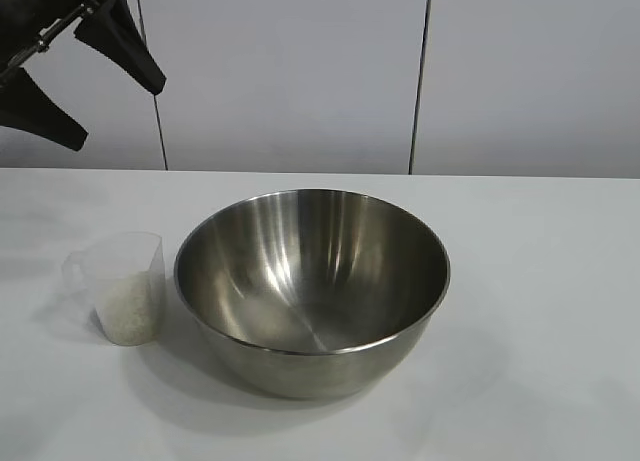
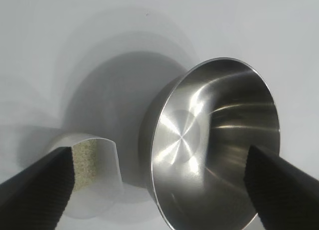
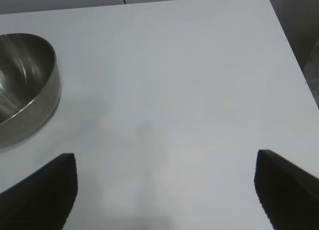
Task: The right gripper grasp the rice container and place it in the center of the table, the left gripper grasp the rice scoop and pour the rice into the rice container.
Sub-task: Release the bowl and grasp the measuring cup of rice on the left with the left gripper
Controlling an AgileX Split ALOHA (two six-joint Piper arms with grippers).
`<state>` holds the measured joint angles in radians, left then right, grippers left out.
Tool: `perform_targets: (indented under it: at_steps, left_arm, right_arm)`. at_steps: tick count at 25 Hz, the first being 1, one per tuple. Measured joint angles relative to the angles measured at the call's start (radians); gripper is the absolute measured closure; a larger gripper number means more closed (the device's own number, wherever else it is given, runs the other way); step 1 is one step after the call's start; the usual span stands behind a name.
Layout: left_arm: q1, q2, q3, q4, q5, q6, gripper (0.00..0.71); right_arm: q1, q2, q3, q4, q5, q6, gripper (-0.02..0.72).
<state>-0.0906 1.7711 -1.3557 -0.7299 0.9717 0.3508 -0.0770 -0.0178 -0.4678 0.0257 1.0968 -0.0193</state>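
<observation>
The clear rice scoop's handle points away from the steel rice container. Next, my left gripper will move down to the scoop and close on the scoop's handle [image 1: 72, 269].
The steel rice container [image 1: 312, 286] stands empty at the middle of the white table [image 1: 540, 281]. The clear rice scoop [image 1: 125, 286] stands just left of it, upright, with rice [image 1: 130, 306] in its lower part. My left gripper [image 1: 85, 76] hangs open high at the back left, above the scoop and apart from it. In the left wrist view the container [image 2: 214, 145] and scoop [image 2: 92, 175] lie between its wide-spread fingers [image 2: 37, 190]. My right gripper [image 3: 164, 190] is out of the exterior view, open over bare table, with the container [image 3: 25, 85] off to one side.
A pale panelled wall [image 1: 300, 71] runs behind the table. The table's far corner and edge [image 3: 279, 25] show in the right wrist view.
</observation>
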Motion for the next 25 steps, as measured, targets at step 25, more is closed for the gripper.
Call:
perform_targets:
  at_steps: [25]
  left_arm:
    - [0.005,0.001,-0.015,-0.118,-0.074,0.004,0.045]
  right_arm:
    - [0.000,0.000,0.001,0.000,-0.008,0.000,0.042]
